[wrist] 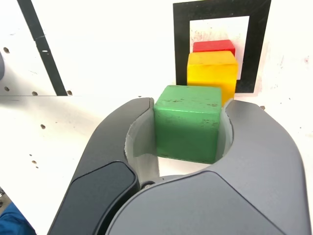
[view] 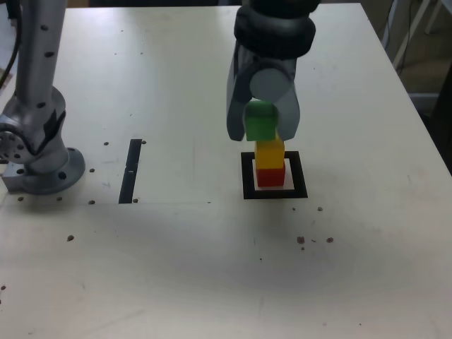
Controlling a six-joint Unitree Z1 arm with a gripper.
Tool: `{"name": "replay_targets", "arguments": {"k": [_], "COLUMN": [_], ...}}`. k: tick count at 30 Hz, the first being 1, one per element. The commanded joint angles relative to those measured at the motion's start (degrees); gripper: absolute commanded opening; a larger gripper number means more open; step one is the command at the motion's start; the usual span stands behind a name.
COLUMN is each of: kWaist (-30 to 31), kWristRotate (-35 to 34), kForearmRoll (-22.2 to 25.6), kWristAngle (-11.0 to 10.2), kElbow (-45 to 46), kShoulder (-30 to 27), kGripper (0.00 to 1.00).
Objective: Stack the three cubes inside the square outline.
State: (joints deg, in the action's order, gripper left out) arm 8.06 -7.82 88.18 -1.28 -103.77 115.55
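Note:
Next, my gripper lets go of the green cube on top of the yellow cube (view: 272, 134) (wrist: 212, 58), to finish the stack above the red cube.
A red cube (view: 270, 176) rests inside the black square outline (view: 247, 176) with a yellow cube (view: 270, 152) stacked on it. Both also show in the wrist view, the red cube (wrist: 213, 46) behind the yellow cube (wrist: 212, 71), within the square outline (wrist: 259, 49). My gripper (view: 263, 123) is shut on the green cube (view: 260, 120), held in the air just above the yellow cube and a little toward the exterior view's left. In the wrist view the green cube (wrist: 188, 122) sits clamped between the two grey jaws of the gripper (wrist: 188, 129).
A narrow black strip (view: 131, 169) lies on the white table (view: 212, 268), left of the outline in the exterior view. The arm's grey base (view: 39, 152) stands at the far left. Small dark specks and holes dot the table surface.

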Motion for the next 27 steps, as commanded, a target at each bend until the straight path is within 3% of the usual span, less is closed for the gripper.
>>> {"name": "replay_targets", "arguments": {"k": [1,27], "kWaist": [0.1,-0.3], "kWristRotate": [0.2,2.1], "kForearmRoll": [0.0,-0.5], "kWristAngle": [0.0,-2.7], "kElbow": [-0.4,-1.8], "kShoulder": [0.8,3.1], "kGripper": [0.19,0.25]}}
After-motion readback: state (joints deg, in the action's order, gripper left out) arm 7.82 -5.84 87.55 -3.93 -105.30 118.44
